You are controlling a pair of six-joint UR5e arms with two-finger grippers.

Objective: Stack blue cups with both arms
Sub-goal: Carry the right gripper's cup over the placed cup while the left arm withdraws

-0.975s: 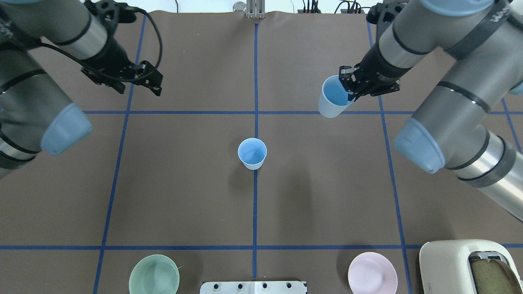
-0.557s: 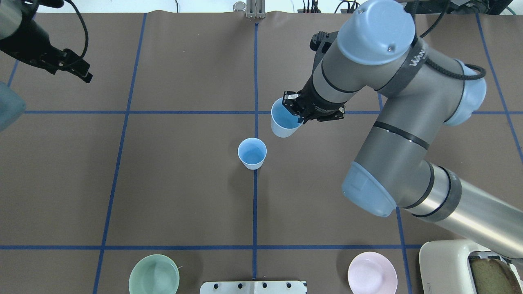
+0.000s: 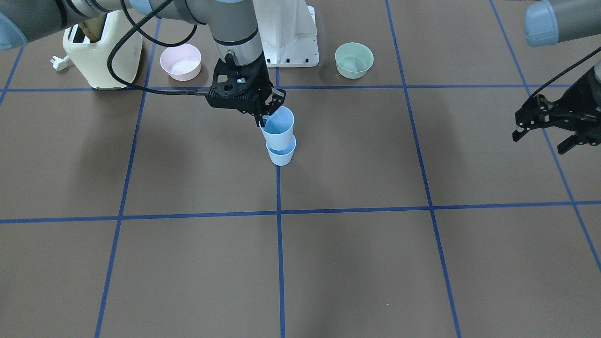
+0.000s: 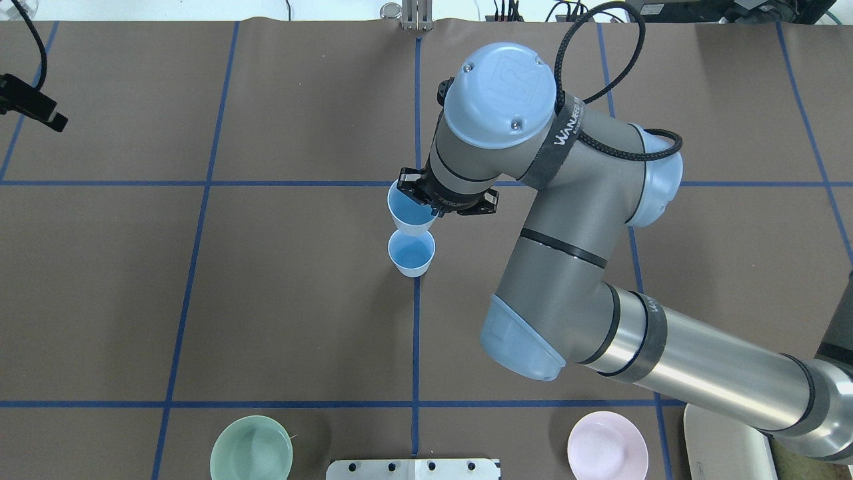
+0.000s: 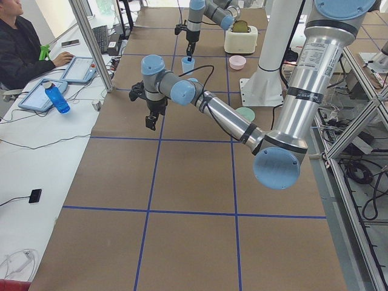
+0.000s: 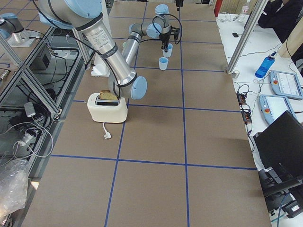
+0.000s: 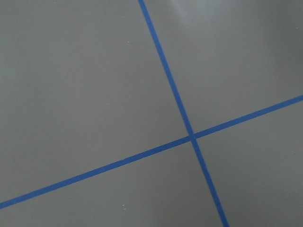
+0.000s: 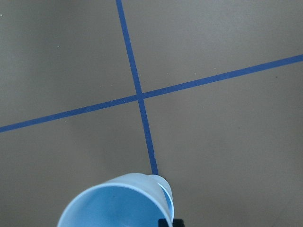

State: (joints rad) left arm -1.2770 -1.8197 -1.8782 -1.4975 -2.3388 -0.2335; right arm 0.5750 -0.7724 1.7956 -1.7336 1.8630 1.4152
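The robot's right gripper needs to release the held blue cup inside the blue cup standing on the blue line [image 3: 280, 144] [image 8: 144, 211].
One blue cup [image 3: 281, 154] stands upright at the table's centre on the blue cross line; it also shows in the overhead view [image 4: 411, 255]. My right gripper [image 3: 262, 123] is shut on the rim of the second blue cup [image 3: 278, 126] and holds it upright just above the standing cup, slightly to its far side [image 4: 408, 212]. In the right wrist view the held cup [image 8: 113, 203] fills the bottom edge. My left gripper [image 3: 540, 143] is open and empty, far off at the table's left side [image 4: 36, 110].
A green bowl [image 4: 251, 452] and a pink bowl [image 4: 607, 448] sit by the white base pedestal [image 3: 286, 33]. A cream toaster [image 3: 101, 56] with bread stands at the near right corner. An operator [image 5: 24, 48] sits at the side bench.
My right arm has carried its cup from the far right inward to just over the centre cup. My left arm has drawn back to the table's left edge.
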